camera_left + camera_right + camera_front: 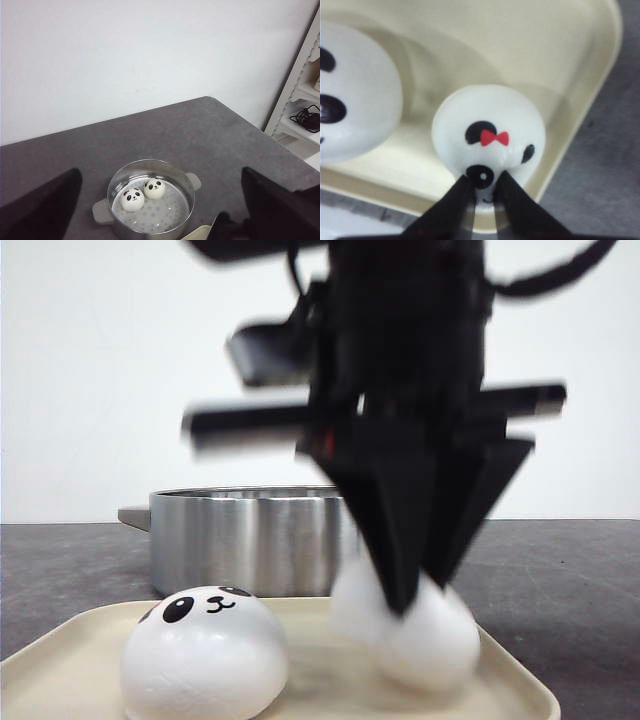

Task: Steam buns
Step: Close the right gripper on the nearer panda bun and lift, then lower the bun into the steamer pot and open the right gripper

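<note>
The panda bun with the red bow, now near the tray's corner, will be let go by my right gripper inside the steel pot (326, 522) behind the tray.
Two panda buns are on a cream tray (60, 660). One bun (205, 650) sits free at the tray's left, also in the right wrist view (355, 95). My right gripper (484, 180) is shut on the other bun (487, 127), which has a red bow, pinching its face side near the tray's corner; in the front view this gripper (410, 605) and bun (430, 640) are blurred. Two more buns, one white (132, 199) and one cream (154, 188), lie inside the steel pot (192, 181). My left gripper (160, 172) is open and empty, high above the pot.
The steel pot (250, 540) stands just behind the tray on the grey table (200, 130). A tray corner (197, 234) shows beside the pot. A white shelf with cables (305, 115) stands off the table's right side. A white wall is behind.
</note>
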You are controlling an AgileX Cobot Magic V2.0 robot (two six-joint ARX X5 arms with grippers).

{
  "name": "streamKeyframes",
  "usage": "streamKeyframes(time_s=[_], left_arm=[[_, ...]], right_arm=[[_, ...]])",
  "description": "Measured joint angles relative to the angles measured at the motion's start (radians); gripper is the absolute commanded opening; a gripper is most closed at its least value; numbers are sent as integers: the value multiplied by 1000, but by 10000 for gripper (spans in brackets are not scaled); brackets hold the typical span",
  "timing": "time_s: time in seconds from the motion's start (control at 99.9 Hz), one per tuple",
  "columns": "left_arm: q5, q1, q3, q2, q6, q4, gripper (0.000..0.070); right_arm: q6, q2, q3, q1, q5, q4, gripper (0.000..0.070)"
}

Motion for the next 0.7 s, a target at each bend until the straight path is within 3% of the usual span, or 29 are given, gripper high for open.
streamKeyframes(time_s=[0.4, 0.601, 0.701], left_arm=[[0, 0, 0, 13, 0, 0, 620], [0, 0, 0, 31, 1, 0, 620], [0, 0, 0, 34, 4, 0, 620]], right_arm=[[2, -294, 108, 27, 105, -15, 5], [-140, -258, 320, -92, 101, -18, 5], [-225, -181, 426, -183, 42, -18, 5]])
